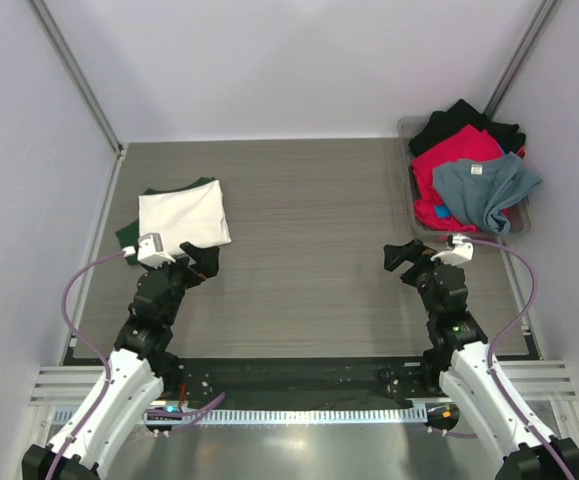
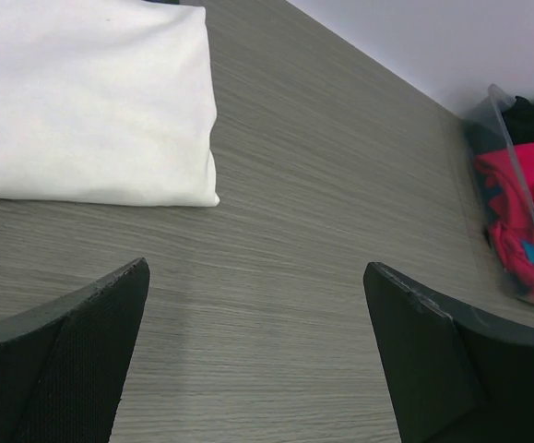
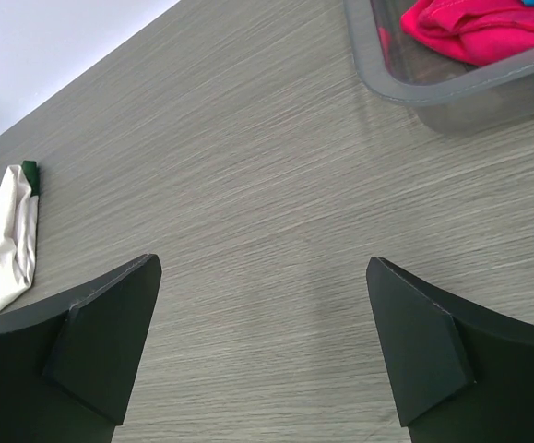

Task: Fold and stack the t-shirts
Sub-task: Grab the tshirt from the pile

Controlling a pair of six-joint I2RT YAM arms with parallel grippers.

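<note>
The robot's right gripper will next move to the grey bin and grab the slate blue-grey t-shirt by the folds (image 1: pixel 501 184) near the bin's right side.
A folded cream-white t-shirt (image 1: pixel 184 216) (image 2: pixel 82 101) lies on top of a folded dark green t-shirt (image 1: pixel 129 234) at the table's left. A grey bin (image 1: pixel 415 190) at the back right holds a slate blue-grey t-shirt (image 1: pixel 484 188), a red one (image 1: pixel 455 155) and a black one (image 1: pixel 464 120), all unfolded. My left gripper (image 1: pixel 201 262) (image 2: pixel 255 277) stands open just in front of the cream shirt's near corner, holding nothing. My right gripper (image 1: pixel 401 258) (image 3: pixel 263 272) is open over bare table, left of the bin's front corner.
The wood-grain table (image 1: pixel 309 230) stretches bare between the two arms. White walls close off the back and both sides. The bin's near rim (image 3: pixel 451 88) shows in the right wrist view, with red cloth (image 3: pixel 483 28) inside.
</note>
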